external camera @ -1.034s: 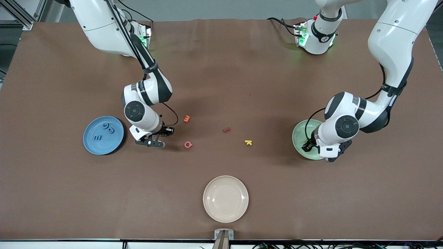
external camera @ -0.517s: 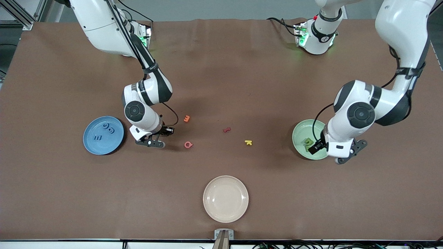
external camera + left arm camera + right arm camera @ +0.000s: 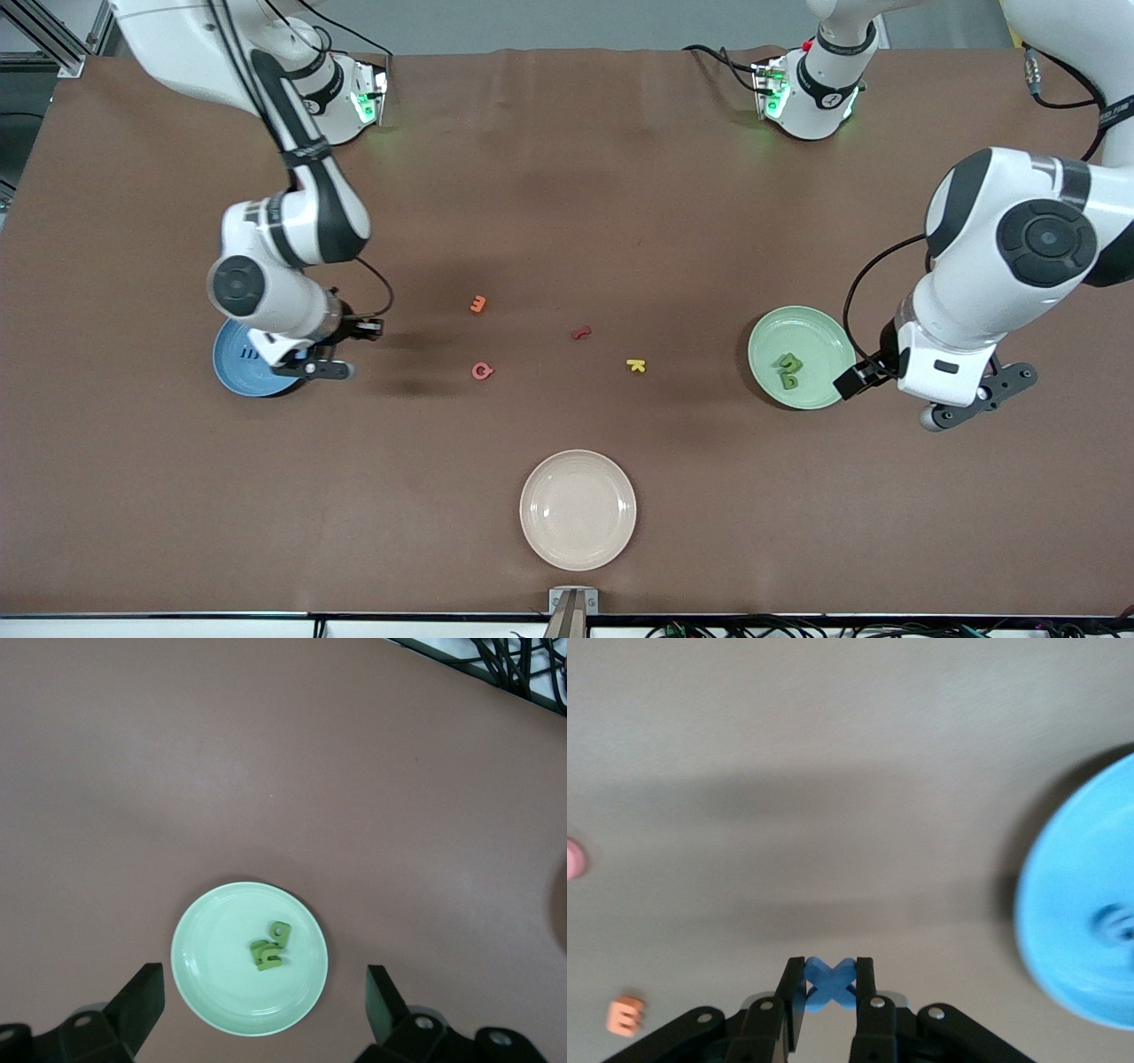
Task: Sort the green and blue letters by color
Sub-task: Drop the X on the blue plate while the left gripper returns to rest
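Note:
The blue X letter, hanging beside the blue plate's rim now, will be let go by my right gripper on the blue plate's bare part (image 3: 269, 373) toward the table's front edge.
My right gripper (image 3: 310, 365) is shut on a blue X letter (image 3: 830, 985), pinched between its fingertips (image 3: 796, 973). It hangs over the table beside the rim of the blue plate (image 3: 226, 370), on the side toward the table's middle. A blue letter (image 3: 251, 354) lies on that plate; the arm hides the rest of it. Green letters (image 3: 787, 368) lie heaped on the green plate (image 3: 811, 332). My left gripper (image 3: 973, 397) is open and holds nothing, up in the air beside that plate. The left wrist view looks down on the green plate (image 3: 213, 983) and its green letters (image 3: 270, 950) between the spread fingers (image 3: 142, 1001).
On the table's middle lie an orange E (image 3: 478, 304), a pink letter (image 3: 481, 370), a dark red letter (image 3: 580, 333) and a yellow K (image 3: 635, 365). A cream plate (image 3: 578, 509) with nothing on it sits near the front edge.
My right gripper carried the blue X from near the pink letter toward the blue plate. My left gripper opened over the green plate, rose and drew away, uncovering the green letters.

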### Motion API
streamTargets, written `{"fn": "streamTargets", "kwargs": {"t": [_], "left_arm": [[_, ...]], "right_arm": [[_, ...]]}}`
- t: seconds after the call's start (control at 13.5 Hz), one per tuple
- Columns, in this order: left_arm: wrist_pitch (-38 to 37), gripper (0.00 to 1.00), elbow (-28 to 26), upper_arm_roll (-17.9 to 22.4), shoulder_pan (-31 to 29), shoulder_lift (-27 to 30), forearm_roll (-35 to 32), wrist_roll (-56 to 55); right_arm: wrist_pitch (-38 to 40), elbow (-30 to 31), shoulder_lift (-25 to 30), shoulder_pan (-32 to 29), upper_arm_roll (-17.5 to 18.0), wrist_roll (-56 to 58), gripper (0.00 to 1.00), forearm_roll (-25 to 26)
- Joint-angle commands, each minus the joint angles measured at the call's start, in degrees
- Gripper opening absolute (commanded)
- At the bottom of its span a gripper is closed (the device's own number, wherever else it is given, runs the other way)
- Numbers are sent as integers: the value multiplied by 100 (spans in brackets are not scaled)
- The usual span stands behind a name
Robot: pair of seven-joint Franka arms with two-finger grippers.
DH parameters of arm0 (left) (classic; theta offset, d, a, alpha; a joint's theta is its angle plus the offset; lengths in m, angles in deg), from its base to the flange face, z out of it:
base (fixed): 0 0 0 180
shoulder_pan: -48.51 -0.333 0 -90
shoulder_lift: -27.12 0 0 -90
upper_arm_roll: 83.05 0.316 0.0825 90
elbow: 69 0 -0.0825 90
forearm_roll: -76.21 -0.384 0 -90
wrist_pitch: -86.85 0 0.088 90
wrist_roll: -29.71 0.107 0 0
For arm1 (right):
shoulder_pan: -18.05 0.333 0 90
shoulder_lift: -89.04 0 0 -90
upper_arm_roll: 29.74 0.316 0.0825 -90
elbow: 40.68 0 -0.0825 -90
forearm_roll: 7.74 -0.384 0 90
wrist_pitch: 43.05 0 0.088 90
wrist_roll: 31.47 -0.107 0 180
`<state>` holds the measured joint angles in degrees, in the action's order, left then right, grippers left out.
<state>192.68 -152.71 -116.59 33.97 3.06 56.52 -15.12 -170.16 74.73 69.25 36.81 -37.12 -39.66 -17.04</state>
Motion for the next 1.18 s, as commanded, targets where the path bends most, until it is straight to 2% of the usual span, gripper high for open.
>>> {"fn": "streamTargets", "kwargs": {"t": [0.0,0.22,0.44,0.59,0.74,0.96,1.11], "left_arm": [[-326,100,250,-126,-330,129,133,710],[-492,100,259,-109,-365,243,133,1116],[-502,100,364,-82,-505,331,142,1677],[-502,100,373,-126,-647,375,142,2072],[-528,100,356,-100,-656,655,150,2250],[-976,100,365,-135,-638,805,159,2381],[-985,100,347,-56,-612,1086,578,2601]], "right_arm": [[-25,254,221,-582,88,782,14,94],[-112,219,160,-1259,88,1591,14,429],[-515,184,-50,-1673,88,2259,14,482],[-762,123,-235,-1805,88,2410,14,561],[-772,-53,-472,-1850,97,2515,14,561],[-798,-220,-736,-1868,106,2525,14,552],[-868,-299,-877,-1850,106,2516,14,535]]}}
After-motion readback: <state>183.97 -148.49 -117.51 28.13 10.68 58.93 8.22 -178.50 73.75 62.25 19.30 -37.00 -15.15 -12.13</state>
